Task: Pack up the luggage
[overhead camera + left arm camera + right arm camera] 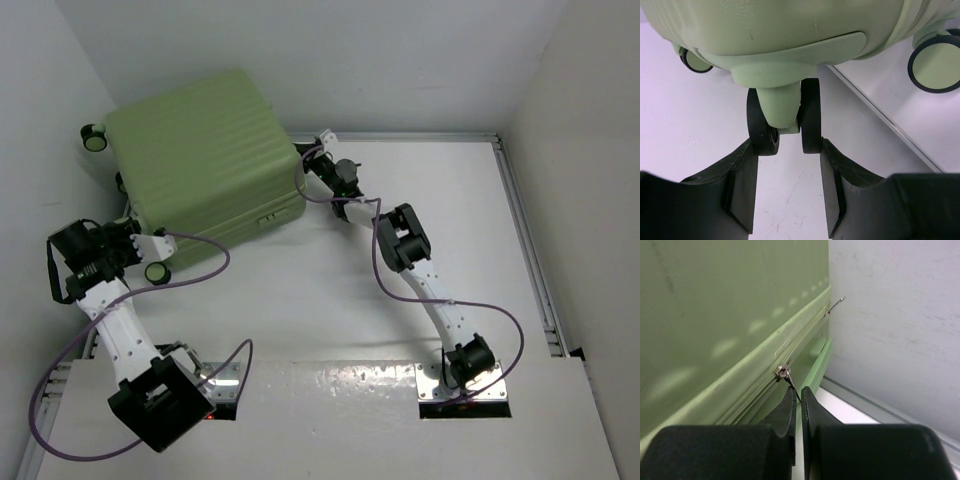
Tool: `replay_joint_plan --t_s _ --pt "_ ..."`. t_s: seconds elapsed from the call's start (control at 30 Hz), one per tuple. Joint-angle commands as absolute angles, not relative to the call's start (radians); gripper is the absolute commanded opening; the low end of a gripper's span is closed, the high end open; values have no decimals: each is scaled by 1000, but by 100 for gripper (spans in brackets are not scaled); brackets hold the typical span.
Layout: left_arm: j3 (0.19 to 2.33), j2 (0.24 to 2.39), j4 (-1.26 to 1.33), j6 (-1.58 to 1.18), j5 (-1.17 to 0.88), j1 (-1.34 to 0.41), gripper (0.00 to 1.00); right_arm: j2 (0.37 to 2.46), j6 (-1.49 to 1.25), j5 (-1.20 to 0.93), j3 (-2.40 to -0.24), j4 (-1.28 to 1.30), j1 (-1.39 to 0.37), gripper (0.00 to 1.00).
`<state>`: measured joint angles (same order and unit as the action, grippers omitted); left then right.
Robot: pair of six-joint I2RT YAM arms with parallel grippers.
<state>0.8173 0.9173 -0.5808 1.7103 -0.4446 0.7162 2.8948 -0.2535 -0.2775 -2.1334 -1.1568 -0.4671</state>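
Next, my right gripper leaves the zipper pull, takes the luggage's side handle [819, 365] and pulls the luggage away first, because the luggage's wheel end crowds the wall.
The luggage [205, 150] is a light-green ribbed suitcase lying closed at the table's far left. My left gripper [143, 240] is at its wheel end. In the left wrist view its fingertips press on the outer faces of a black twin wheel [810, 115], so the left gripper [787, 145] is shut on that wheel. My right gripper [312, 158] is at the luggage's right side. In the right wrist view the right gripper [799, 390] is shut on the thin tab of a metal zipper pull [784, 372] on the shell's seam [755, 360].
A second zipper pull [832, 305] hangs farther along the seam. Other wheels [935, 65] [93, 135] stick out from the luggage. White walls stand close behind and left of it. A metal rail [520, 230] runs along the table's right edge.
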Motion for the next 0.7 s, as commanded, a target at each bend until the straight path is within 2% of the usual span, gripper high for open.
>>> replay_joint_plan --t_s 0.0,0.1,0.27,0.3,0.33,0.37,0.4,0.43,0.47,0.5,0.53,0.67 --pt "790 951 -735 1821 -403 752 0 2908 -249 -232 -2330 -1114 -480 0" --pt "790 976 -671 1812 -403 732 0 2950 -209 -201 -2347 -1083 -488 0" --pt "857 1055 -563 1619 -335 608 0 2965 -186 -167 -2351 -1048 -502 1" --pt "874 1074 -546 1582 -321 591 8 2976 -187 -172 -2367 -1039 -505 4" --pt "912 1094 -504 1500 -307 563 19 2977 -192 -179 -2361 -1031 -511 20" --pt "935 1141 -485 1465 -282 552 42 2967 -210 -181 -2349 -1038 -511 29" --pt "960 1167 -470 1430 -282 543 61 2955 -234 -183 -2329 -1078 -511 38" --pt "985 1192 -453 1396 -267 543 77 2939 -248 -173 -2237 -1128 -509 50" --pt "1023 1215 -398 1303 -253 514 86 2892 -262 -167 -2194 -1153 -506 53" --pt "1038 1235 -361 1252 -217 499 93 2826 -326 -164 -2143 -1198 -500 55" --pt "1057 1270 -335 1215 -201 486 99 2797 -357 -185 -1999 -1207 -465 55" --pt "1137 1322 -269 1079 -187 436 100 2538 -639 -288 -1754 -1140 -361 55"
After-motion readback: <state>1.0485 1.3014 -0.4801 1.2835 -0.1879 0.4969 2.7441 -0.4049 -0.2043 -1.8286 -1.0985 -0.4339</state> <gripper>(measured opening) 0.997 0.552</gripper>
